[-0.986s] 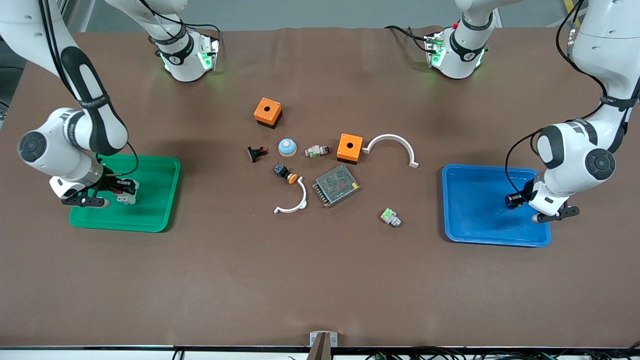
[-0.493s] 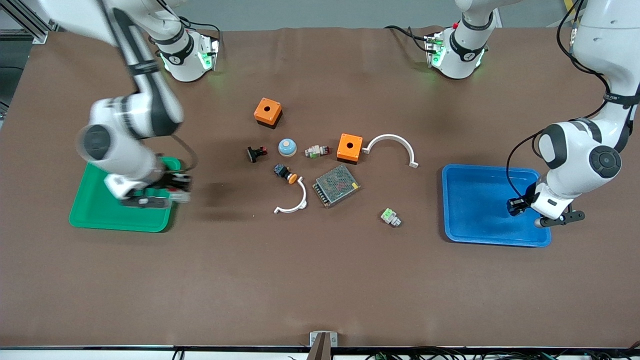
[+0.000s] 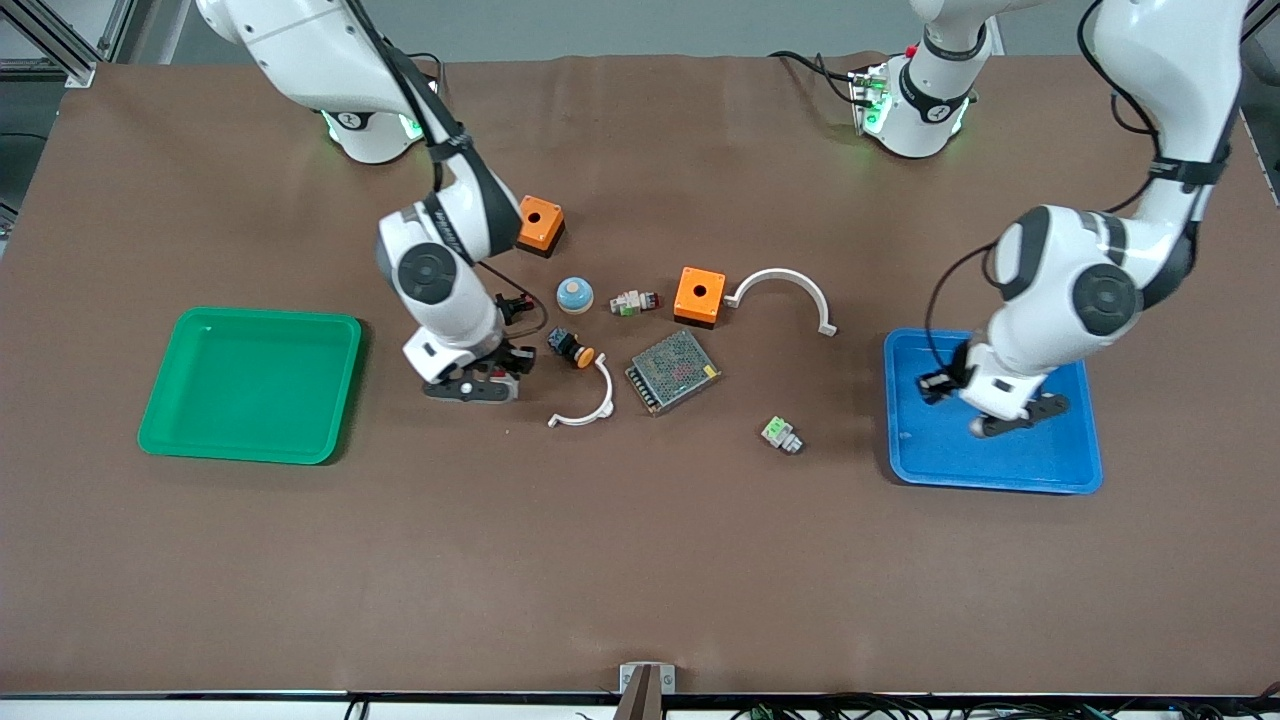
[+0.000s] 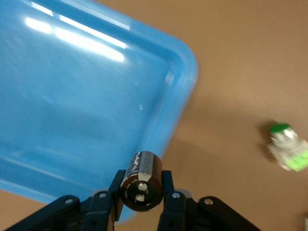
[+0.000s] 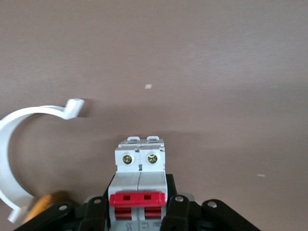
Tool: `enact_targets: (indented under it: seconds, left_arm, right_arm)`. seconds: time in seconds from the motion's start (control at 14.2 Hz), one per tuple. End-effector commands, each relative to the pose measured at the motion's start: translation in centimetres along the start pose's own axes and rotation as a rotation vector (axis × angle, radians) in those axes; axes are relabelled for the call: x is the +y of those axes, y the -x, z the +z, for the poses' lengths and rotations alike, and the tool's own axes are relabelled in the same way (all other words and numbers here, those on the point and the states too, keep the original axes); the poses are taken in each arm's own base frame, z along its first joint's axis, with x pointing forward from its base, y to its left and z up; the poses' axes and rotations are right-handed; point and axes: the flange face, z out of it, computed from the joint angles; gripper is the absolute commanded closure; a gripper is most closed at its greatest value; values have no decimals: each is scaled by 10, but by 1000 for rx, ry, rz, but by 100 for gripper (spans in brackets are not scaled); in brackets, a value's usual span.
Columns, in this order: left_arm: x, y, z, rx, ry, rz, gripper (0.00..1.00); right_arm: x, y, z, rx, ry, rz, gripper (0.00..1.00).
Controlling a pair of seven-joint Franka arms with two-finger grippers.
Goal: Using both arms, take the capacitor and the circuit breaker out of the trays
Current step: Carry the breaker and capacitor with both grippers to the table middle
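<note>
Next, I let go of the capacitor with my left gripper on the table (image 3: 779, 349) between the mesh-covered metal unit and the blue tray.
My right gripper (image 3: 508, 364) is shut on the breaker (image 5: 139, 185), a white block with red levers. It holds it over the bare table beside a white curved piece (image 5: 17, 144); in the front view the hand mostly hides the breaker. My left gripper (image 3: 932, 385) is shut on the capacitor (image 4: 141, 180), a small black cylinder with pale terminals at its end. It hangs over the rim of the blue tray (image 3: 1000, 462) on the side toward the table's middle. The green tray (image 3: 250, 385) holds nothing.
In the table's middle lie two orange boxes (image 3: 536, 224) (image 3: 699, 294), a blue-topped dome (image 3: 574, 293), a black button with orange cap (image 3: 571, 347), a mesh-covered metal unit (image 3: 673, 371), two white curved pieces (image 3: 585, 405) (image 3: 790, 285) and two green-and-white connectors (image 3: 781, 434) (image 3: 634, 301).
My right arm has swung from over the green tray to the table's middle with the breaker still held. My left gripper has moved across the blue tray toward the middle, still holding the capacitor.
</note>
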Motion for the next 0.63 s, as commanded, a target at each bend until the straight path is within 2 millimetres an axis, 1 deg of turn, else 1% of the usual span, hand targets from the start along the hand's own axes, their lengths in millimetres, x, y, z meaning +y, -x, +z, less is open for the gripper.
enact_targets:
  seconds: [0.0, 0.07, 0.14, 0.21, 0.28, 0.35, 0.42, 0.49, 0.56]
  left_arm:
    - [44, 39, 19, -26, -29, -46, 100]
    - [63, 53, 27, -34, -31, -67, 100]
    - [78, 65, 39, -47, -35, -91, 100]
    - [89, 73, 50, -51, -27, -112, 100]
    - [98, 79, 64, -53, -19, -136, 100]
    - [106, 87, 76, -55, -24, -145, 100]
    - [113, 94, 87, -53, -35, -154, 100]
    - [119, 100, 98, -51, -52, -167, 100]
    - [122, 103, 104, -44, -65, -181, 99]
  right_arm:
    - [-21, -6, 17, -3, 3, 10, 100]
    - [-29, -3, 18, -10, -4, 9, 100]
    - [-31, -2, 20, -17, -9, 14, 100]
    - [-34, 1, 22, -21, -7, 11, 100]
    - [-34, 1, 22, -23, -7, 20, 95]
    - [-30, -3, 20, -22, -10, 61, 76]
    - [-29, -7, 17, -16, -14, 117, 67]
    - [-28, -8, 16, -18, -11, 151, 11]
    - [-28, -12, 12, -15, -12, 164, 0]
